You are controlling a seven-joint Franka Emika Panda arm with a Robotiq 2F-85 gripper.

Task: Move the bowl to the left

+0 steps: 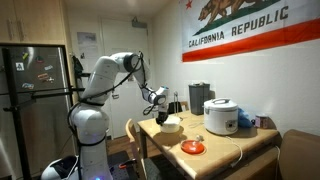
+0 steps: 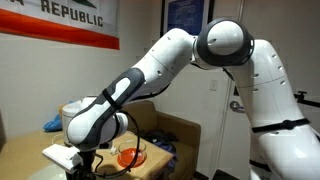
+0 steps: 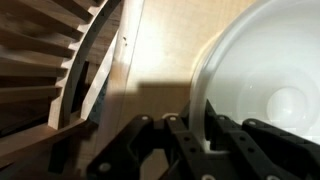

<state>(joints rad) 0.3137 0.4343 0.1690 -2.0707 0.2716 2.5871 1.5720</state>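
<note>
Next, my gripper lets go of the bowl onto the wooden table (image 1: 178, 131), behind the orange-red dish.
The small white bowl (image 1: 172, 125) sits near the table's corner in an exterior view. It also shows as a white shape (image 2: 58, 155) beside the gripper in the other exterior view. In the wrist view the bowl (image 3: 262, 80) fills the right side. My gripper (image 1: 163, 112) reaches down onto the bowl's rim. In the wrist view the black fingers (image 3: 193, 135) stand on either side of the rim, one inside and one outside, shut on it. The gripper (image 2: 88, 160) is partly cut off at the frame's bottom edge.
A large white rice cooker (image 1: 221, 115) and a dark box (image 1: 200, 97) stand behind the bowl on the wooden table (image 1: 235, 148). A clear glass bowl, orange-red at the bottom (image 1: 193, 147) (image 2: 130, 157), lies near the front edge. A slatted wooden chair (image 1: 133, 138) (image 3: 60, 70) stands close beside the table.
</note>
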